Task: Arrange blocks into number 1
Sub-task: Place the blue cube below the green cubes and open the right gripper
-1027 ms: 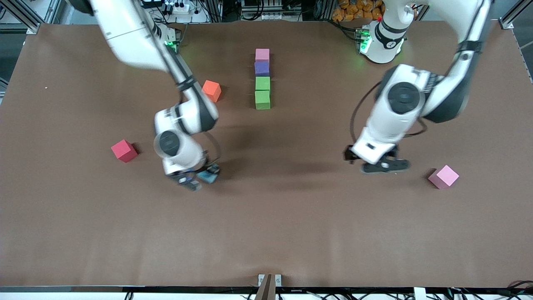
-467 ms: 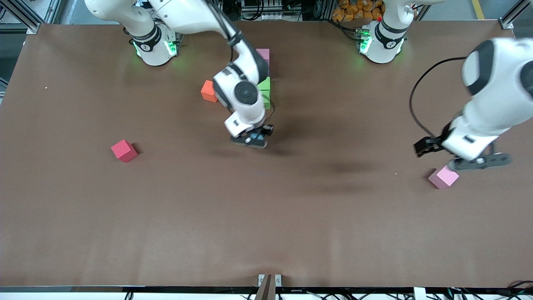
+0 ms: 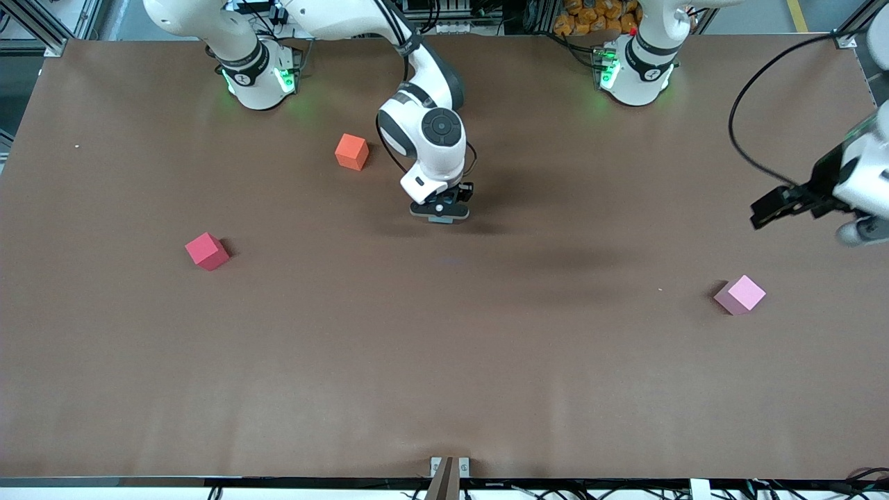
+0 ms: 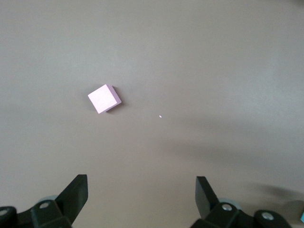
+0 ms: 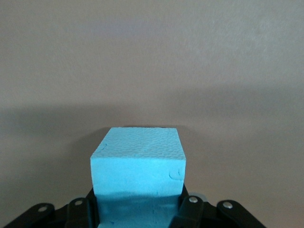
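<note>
Next, I set the light blue block with my right gripper slightly closer to the bases, on the table (image 3: 437,192) beyond the orange block.
My right gripper (image 3: 439,212) is shut on a light blue block (image 5: 137,161) and holds it low over the middle of the table, beside the orange block (image 3: 351,151). The blue block shows as only a sliver under the hand in the front view. A red block (image 3: 207,251) lies toward the right arm's end. A pink block (image 3: 740,294) lies toward the left arm's end, and it also shows in the left wrist view, pink block (image 4: 104,98). My left gripper (image 4: 141,190) hangs open and empty over the table's edge at that end, apart from the pink block.
The right arm's forearm and wrist (image 3: 427,132) cover only the part of the brown table (image 3: 444,361) between the two bases where the row of blocks stands. A black cable (image 3: 746,149) loops from the left arm. A small bracket (image 3: 449,467) sits at the table's near edge.
The right gripper carried the light blue block from near the red block to the table's middle, and its arm now covers the row of blocks. The left gripper swung past the pink block toward its table end.
</note>
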